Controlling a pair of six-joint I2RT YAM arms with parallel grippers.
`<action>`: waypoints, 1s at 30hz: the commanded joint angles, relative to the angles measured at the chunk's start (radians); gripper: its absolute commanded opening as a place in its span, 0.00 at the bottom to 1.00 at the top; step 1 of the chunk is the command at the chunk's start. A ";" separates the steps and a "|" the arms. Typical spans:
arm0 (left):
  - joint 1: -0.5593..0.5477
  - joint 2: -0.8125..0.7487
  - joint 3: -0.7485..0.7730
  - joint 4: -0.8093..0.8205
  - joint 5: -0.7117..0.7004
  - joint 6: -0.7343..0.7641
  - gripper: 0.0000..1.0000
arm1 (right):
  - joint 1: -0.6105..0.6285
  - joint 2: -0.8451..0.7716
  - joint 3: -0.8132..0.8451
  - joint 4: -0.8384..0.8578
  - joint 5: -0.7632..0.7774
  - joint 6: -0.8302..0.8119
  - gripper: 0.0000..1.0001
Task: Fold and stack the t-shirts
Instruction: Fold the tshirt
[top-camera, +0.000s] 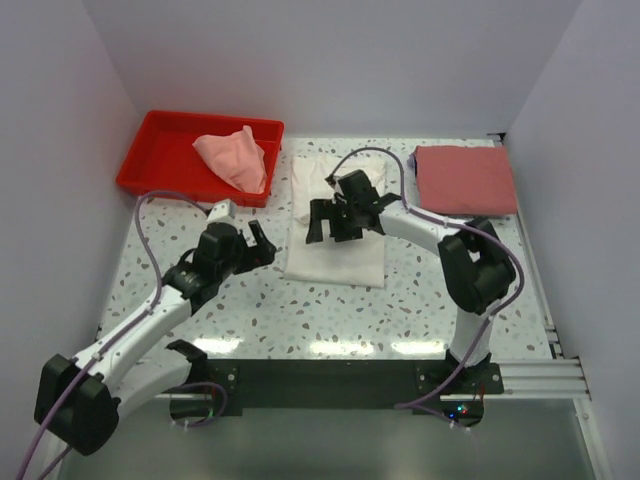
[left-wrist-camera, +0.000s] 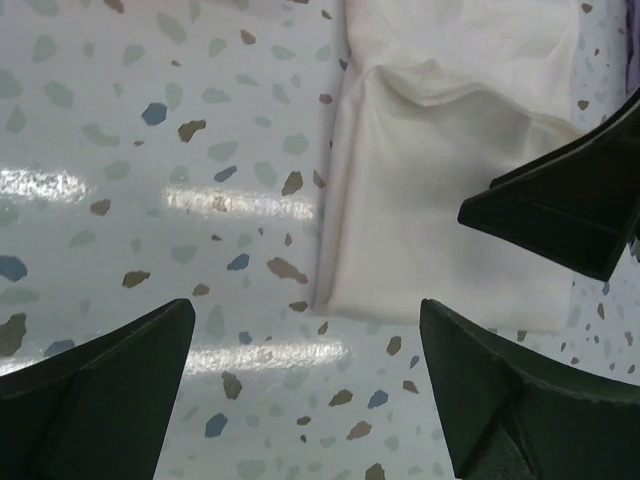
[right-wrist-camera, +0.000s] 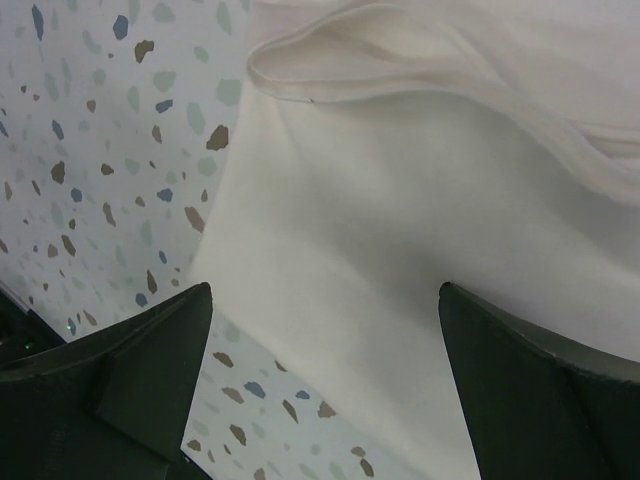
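Note:
My left gripper needs to hold the white t-shirt at its near corner (top-camera: 288, 277) (left-wrist-camera: 326, 306), the one on the red tray's side.
A white t-shirt (top-camera: 335, 255) lies folded on the speckled table's middle, its folded cloth (left-wrist-camera: 450, 180) also filling much of the right wrist view (right-wrist-camera: 400, 200). My right gripper (top-camera: 335, 222) hovers open just above its middle, nothing between the fingers (right-wrist-camera: 325, 290). My left gripper (top-camera: 262, 240) stands open beside the shirt's left edge, over bare table (left-wrist-camera: 307, 310). A pale pink t-shirt (top-camera: 232, 158) lies crumpled in the red tray (top-camera: 160, 150). A dusty-red t-shirt (top-camera: 465, 178) lies folded at the back right.
The red tray sits at the back left corner against the white wall. A black finger (left-wrist-camera: 560, 210) of the right gripper shows in the left wrist view. A metal rail (top-camera: 540, 375) runs along the table's near and right edges.

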 joint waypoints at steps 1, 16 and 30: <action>0.004 -0.116 -0.062 -0.114 -0.053 -0.048 1.00 | 0.021 0.059 0.127 0.062 -0.015 -0.004 0.99; 0.004 -0.184 -0.125 -0.157 -0.022 -0.076 1.00 | 0.041 0.419 0.587 0.077 0.004 0.019 0.99; 0.004 -0.106 -0.150 0.030 0.074 -0.057 1.00 | -0.066 0.015 0.209 0.078 0.091 -0.015 0.99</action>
